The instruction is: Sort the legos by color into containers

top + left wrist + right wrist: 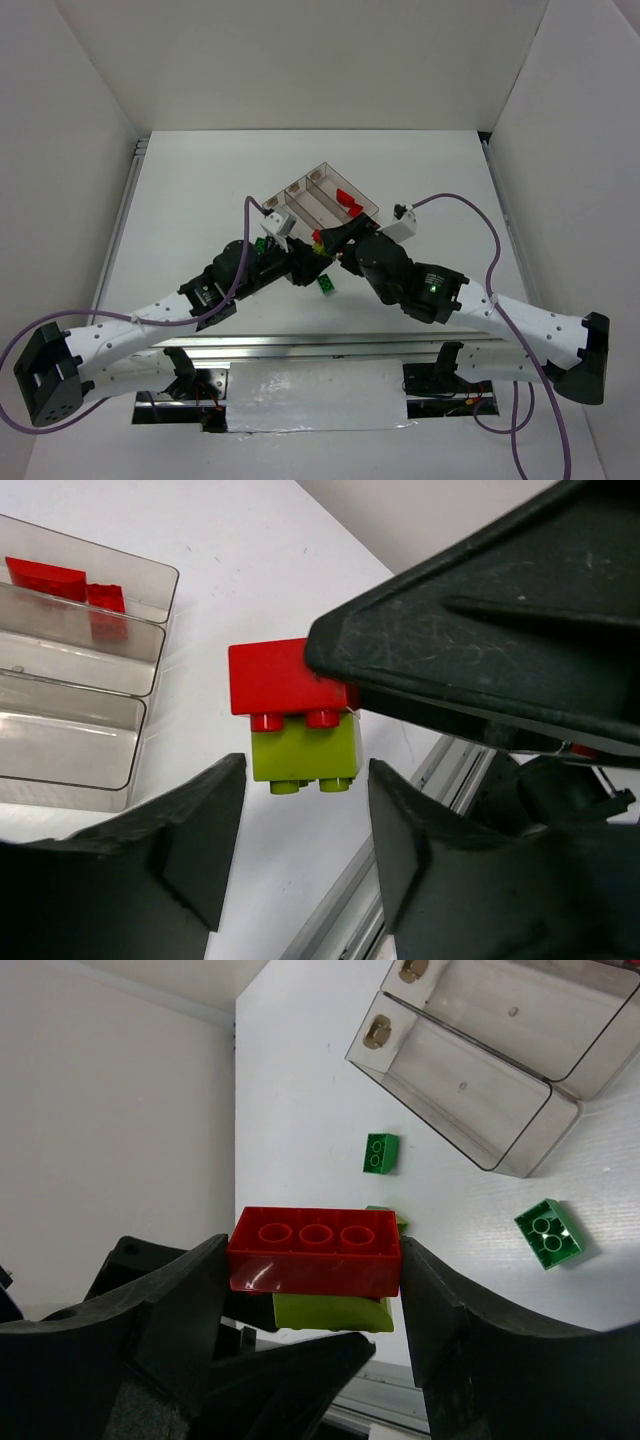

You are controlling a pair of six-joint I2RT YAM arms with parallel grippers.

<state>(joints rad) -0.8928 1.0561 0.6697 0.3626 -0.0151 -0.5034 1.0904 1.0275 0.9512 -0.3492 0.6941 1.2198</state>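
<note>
The left gripper's fingers reach only the studded end of the yellow-green lego, so they should open wide and grip its body [305, 748] before pulling it off the red lego.
My right gripper [315, 1265] is shut on a red lego [315, 1250] and holds it above the table. A yellow-green lego [330, 1312] is stuck to it. In the left wrist view the red lego [280, 680] and yellow-green lego [305, 752] hang just beyond my left gripper [305, 825]. That gripper is open, with one finger on each side and the yellow-green lego not touched. In the top view both grippers meet [318, 248] at the near corner of the clear tray [300, 185]. Red legos [347, 200] lie in its right compartment.
Dark green legos lie loose on the table in the right wrist view [381, 1153] [548, 1233]. One shows in the top view [327, 285] in front of the grippers. The tray's other two compartments [470, 1080] look empty. The metal rail [350, 900] runs along the near edge.
</note>
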